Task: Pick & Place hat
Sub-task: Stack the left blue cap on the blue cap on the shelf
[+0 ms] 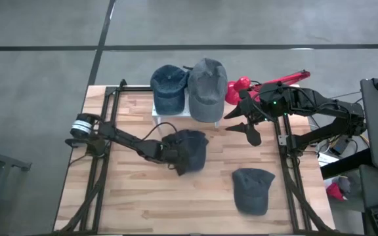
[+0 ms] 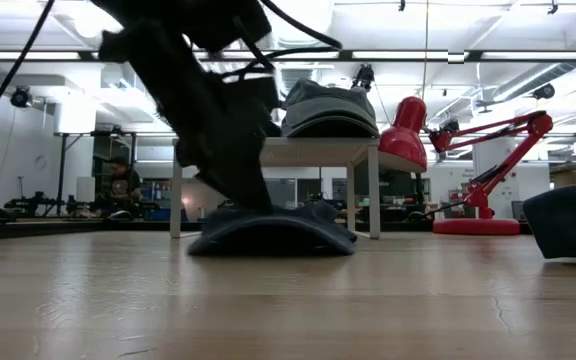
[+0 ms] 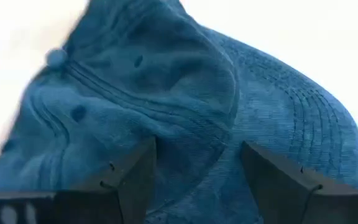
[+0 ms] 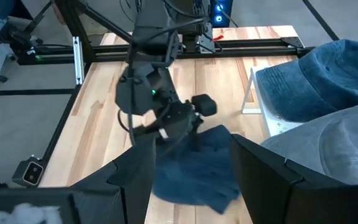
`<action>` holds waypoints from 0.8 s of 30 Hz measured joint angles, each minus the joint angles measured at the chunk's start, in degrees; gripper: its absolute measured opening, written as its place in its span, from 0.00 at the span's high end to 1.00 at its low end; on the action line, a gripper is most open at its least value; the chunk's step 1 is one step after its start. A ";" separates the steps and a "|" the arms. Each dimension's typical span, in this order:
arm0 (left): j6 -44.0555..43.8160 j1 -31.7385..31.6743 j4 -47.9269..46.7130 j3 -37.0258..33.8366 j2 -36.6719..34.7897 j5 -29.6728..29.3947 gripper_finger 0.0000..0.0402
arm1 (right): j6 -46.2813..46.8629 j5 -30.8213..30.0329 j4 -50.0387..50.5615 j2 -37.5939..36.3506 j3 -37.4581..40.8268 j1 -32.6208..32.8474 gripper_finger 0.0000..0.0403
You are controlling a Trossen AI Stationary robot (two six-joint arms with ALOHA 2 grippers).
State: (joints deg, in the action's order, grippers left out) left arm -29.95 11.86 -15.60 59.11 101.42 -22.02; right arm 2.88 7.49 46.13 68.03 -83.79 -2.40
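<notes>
The dark blue hat lies crooked with the robot's left gripper over the visor seam, so the gripper needs to straighten the hat, back away and pinch the hat's top by its button (image 3: 67, 78).
A dark blue corduroy hat (image 1: 190, 147) lies flat on the middle of the table, also seen in the low view (image 2: 268, 232). My left gripper (image 1: 174, 156) is down on it, open. In the left wrist view, my left gripper (image 3: 194, 155) has its fingers on either side of a raised fold of the crown. A second dark hat (image 1: 252, 189) rests on the table near the right edge. A blue hat (image 1: 169, 85) and a grey hat (image 1: 207, 88) sit on a white stand (image 1: 166, 113) at the far side. My right gripper (image 1: 245, 126) hovers open beside the stand. My left gripper comes at the dark blue hat from above, slanting in from the table's left. Its open fingers (image 3: 135, 177) straddle a fold of the crown (image 3: 191, 124), next to the visor seam. Whether the fingertips touch the cloth I cannot tell. The hat lies on the table.
A red desk lamp (image 1: 241, 88) stands at the far right, behind my right arm. Black rails (image 1: 110, 105) run along both table sides. Bare wood shows at the near left (image 1: 143, 203).
</notes>
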 joint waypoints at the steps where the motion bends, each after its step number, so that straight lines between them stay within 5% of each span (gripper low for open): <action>1: -0.87 0.56 -1.06 0.00 -0.49 1.32 0.39 | 0.02 0.00 0.02 0.00 0.00 0.00 0.50; 12: -14.98 7.59 -16.28 5.60 -8.37 4.95 0.39 | -0.03 0.02 0.08 0.00 0.02 0.00 0.50; 17: -12.48 8.55 -20.51 9.66 -10.18 -2.52 0.39 | 0.13 0.04 0.06 0.00 0.02 0.02 0.50; 24: -6.13 6.93 -23.03 9.86 -9.52 -2.43 0.39 | -0.03 0.11 0.04 0.00 0.02 0.00 0.50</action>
State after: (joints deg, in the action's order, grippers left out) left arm -36.09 18.79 -38.63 68.97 91.90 -24.45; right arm 2.85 7.60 46.17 68.03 -83.77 -2.39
